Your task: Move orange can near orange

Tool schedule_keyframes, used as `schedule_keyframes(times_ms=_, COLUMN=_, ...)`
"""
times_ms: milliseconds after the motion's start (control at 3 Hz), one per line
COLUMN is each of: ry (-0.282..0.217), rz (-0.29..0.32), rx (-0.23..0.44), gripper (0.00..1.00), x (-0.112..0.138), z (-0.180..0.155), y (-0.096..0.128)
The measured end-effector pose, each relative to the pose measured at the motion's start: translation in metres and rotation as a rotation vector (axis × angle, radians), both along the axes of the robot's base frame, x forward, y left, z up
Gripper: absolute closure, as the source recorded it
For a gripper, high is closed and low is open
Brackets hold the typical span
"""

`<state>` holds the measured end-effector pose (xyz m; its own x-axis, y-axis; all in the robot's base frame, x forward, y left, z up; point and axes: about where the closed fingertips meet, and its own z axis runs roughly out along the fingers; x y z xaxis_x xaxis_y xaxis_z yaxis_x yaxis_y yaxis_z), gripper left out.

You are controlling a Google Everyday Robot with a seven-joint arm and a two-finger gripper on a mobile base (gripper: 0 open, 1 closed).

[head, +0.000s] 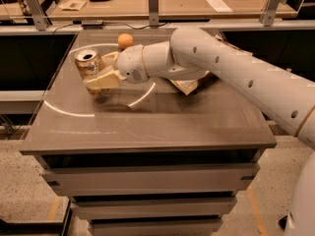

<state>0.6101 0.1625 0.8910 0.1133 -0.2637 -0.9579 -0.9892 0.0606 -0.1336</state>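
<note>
The robot's gripper will release the orange can on the grey table (128, 58) just in front of the orange.
The orange can (87, 63), with its silver top open to view, is at the left of the grey table (147, 127). My gripper (97, 76) is shut on the can's body; one tan finger (104, 80) lies across its front. The can seems to be held just above the table top. The orange (125, 41) sits at the back of the table, a short way to the right of and behind the can. My white arm (236, 73) reaches in from the right.
A brown and white snack bag (188, 85) lies under my arm at mid-table, mostly hidden. A wooden bench (182, 4) with papers and metal posts runs behind the table. The table's front edge is near the camera.
</note>
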Motion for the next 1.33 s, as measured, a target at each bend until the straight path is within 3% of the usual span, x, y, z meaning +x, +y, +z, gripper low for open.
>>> schedule_keyframes(times_ms=333, ry=-0.037, rz=-0.013, rx=-0.056, gripper=1.00, x=0.021, z=0.021, y=-0.030)
schedule_keyframes(times_ms=667, ry=-0.075, rz=-0.067, rx=-0.119, gripper=1.00, x=0.042, z=0.033, y=-0.055)
schedule_keyframes(times_ms=1000, ry=-0.159, rz=-0.162, rx=-0.189, gripper=1.00, x=0.062, z=0.037, y=-0.073)
schedule_keyframes(times_ms=1333, ry=-0.159, rz=-0.163, rx=-0.189, gripper=1.00, x=0.062, z=0.037, y=-0.073)
